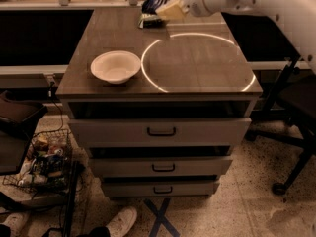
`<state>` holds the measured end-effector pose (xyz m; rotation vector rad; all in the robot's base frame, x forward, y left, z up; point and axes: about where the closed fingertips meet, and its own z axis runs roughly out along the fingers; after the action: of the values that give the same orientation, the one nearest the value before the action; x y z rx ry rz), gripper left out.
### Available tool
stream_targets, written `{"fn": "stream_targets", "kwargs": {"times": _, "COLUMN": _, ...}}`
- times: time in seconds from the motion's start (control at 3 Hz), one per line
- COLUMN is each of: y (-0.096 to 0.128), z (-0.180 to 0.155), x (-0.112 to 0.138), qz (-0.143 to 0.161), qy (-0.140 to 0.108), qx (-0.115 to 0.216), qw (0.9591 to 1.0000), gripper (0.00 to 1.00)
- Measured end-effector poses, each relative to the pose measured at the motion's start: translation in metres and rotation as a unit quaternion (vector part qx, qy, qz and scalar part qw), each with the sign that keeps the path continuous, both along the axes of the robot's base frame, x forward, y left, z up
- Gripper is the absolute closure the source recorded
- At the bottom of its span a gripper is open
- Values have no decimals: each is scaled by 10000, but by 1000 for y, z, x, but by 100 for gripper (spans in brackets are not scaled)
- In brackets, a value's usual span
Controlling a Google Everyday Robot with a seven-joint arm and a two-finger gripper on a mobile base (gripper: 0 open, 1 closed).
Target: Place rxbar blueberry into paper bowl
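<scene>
Next, my gripper releases the rxbar blueberry near the middle of the off-white paper bowl [120, 62], a little toward the light ring.
The paper bowl [115, 66] is off-white and empty, and stands upright on the left part of the cabinet top [197, 68]. My arm reaches in from the upper right to the back edge of the top. My gripper [159, 7] is there, far behind and to the right of the bowl, just above a crinkled green snack bag [150, 20]. A dark blue shape [149, 3] at the gripper's tip looks like the rxbar blueberry. I cannot tell whether it is held.
A bright ring of light [197, 60] lies on the cabinet top right of the bowl. The cabinet has three drawers [160, 131]. A wire basket of clutter [44, 159] stands on the floor at left, and a chair base [289, 157] at right.
</scene>
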<state>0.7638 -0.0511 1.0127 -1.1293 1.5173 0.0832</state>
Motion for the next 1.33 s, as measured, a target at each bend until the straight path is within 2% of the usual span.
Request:
{"fn": "stream_targets", "kwargs": {"times": 0.33, "y": 34, "z": -32, "x": -18, "qz": 220, "qy": 211, "qx": -618, "qw": 9976, "gripper": 100}}
{"fn": "stream_targets", "kwargs": {"times": 0.67, "y": 63, "z": -55, "x": -51, "qz": 615, "qy": 363, "qx": -1172, "qw": 9905, "gripper": 100}}
{"fn": "stream_targets", "kwargs": {"times": 1.0, "y": 86, "z": -78, "x": -72, "qz": 1009, "qy": 590, "qx": -1588, "qw": 9804, "gripper": 100}}
{"fn": "stream_targets", "kwargs": {"times": 1.33, "y": 103, "z": -98, "x": -82, "qz": 1372, "qy": 868, "qx": -1881, "qw": 9686, "gripper": 100}}
